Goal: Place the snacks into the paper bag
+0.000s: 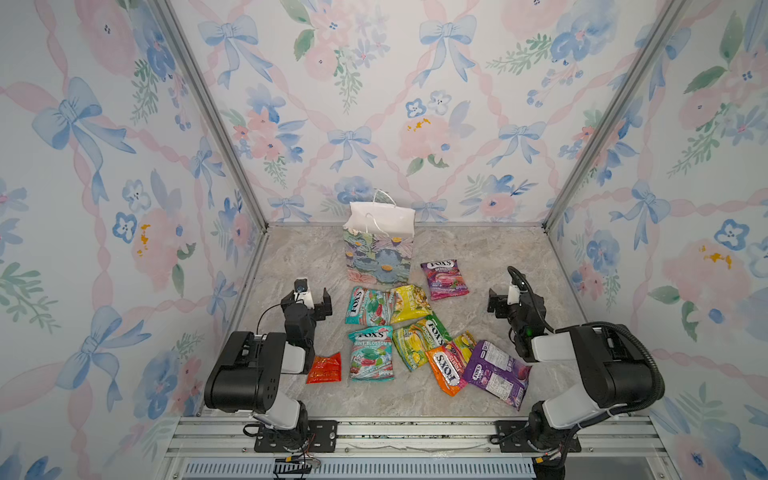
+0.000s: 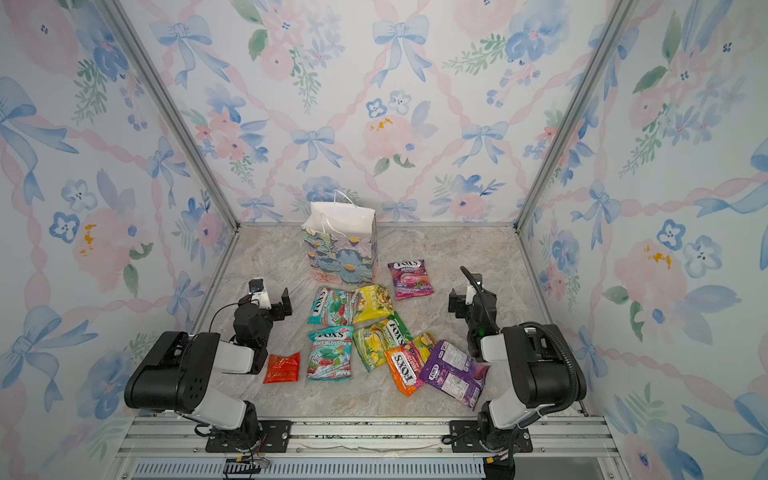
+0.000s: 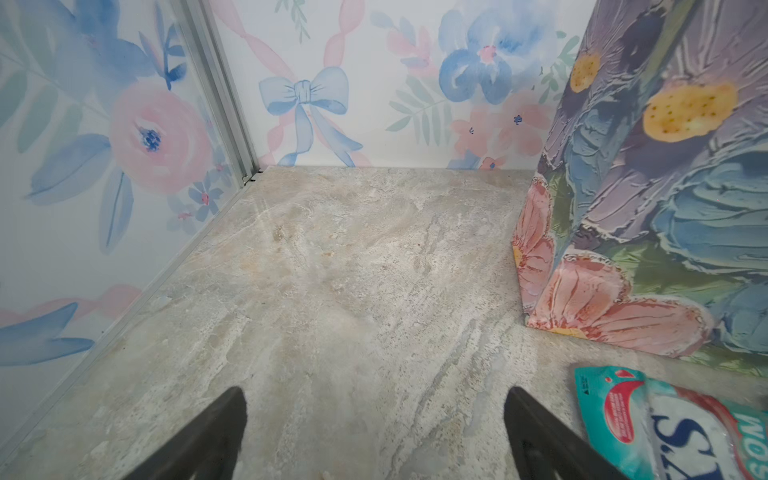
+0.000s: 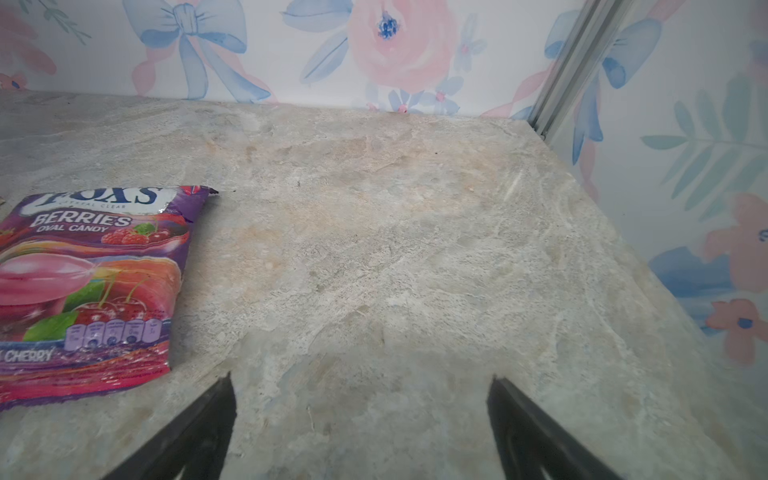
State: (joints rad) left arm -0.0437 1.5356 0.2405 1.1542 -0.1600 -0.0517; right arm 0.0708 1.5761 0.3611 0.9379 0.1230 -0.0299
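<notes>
Next, my left gripper grips the paper bag's top rim (image 1: 346, 224), along the narrow side nearest that gripper, so it can pull the bag over.
The paper bag (image 1: 380, 249) (image 2: 343, 249) stands upright and open-topped near the back wall; its flowered side fills one edge of the left wrist view (image 3: 644, 208). Several snacks (image 1: 409, 332) (image 2: 370, 332) lie flat on the table in front of it. Among them are a purple berries packet (image 1: 444, 279) (image 4: 91, 282), a teal packet (image 3: 673, 428) and a small red-orange one (image 1: 325, 368). My left gripper (image 1: 316, 297) (image 3: 374, 395) is open over bare table left of the pile. Right of the pile, my right gripper (image 1: 504, 296) (image 4: 361, 380) is open and empty.
Flower-papered walls with metal corner posts (image 1: 216, 116) close in the marble-look table (image 1: 291, 257) on three sides. A metal rail (image 1: 407, 432) carrying both arm bases runs along the front edge.
</notes>
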